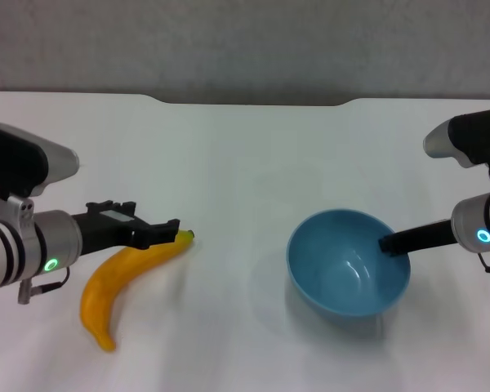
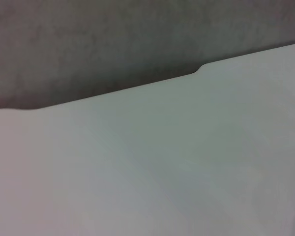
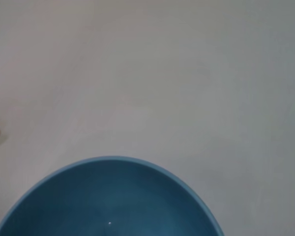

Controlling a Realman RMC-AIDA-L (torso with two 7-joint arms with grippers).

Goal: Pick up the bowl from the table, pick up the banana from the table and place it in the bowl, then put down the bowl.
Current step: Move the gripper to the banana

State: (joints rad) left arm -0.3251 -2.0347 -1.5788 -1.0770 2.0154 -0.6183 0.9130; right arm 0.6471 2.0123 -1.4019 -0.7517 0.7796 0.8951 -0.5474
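Note:
Next, the left gripper leaves the banana's dark tip and grips the banana's curved middle (image 1: pixel 106 284).
The light-blue bowl (image 1: pixel 347 265) is at the right of the white table (image 1: pixel 245 163), tipped a little with a shadow under it. My right gripper (image 1: pixel 389 243) is shut on its right rim, one finger inside the bowl. The right wrist view shows the bowl's rim and inside (image 3: pixel 108 201). The yellow-orange banana (image 1: pixel 118 282) lies on the table at the left, its dark tip pointing to the middle. My left gripper (image 1: pixel 159 224) is open just above the banana's tip end, its fingers (image 1: pixel 165 230) apart. The left wrist view shows only the table (image 2: pixel 162 162) and the grey wall.
The table's far edge has a shallow notch (image 1: pixel 253 101) with a grey wall behind it; the notch's corner also shows in the left wrist view (image 2: pixel 199 69). Bare tabletop lies between the banana and the bowl.

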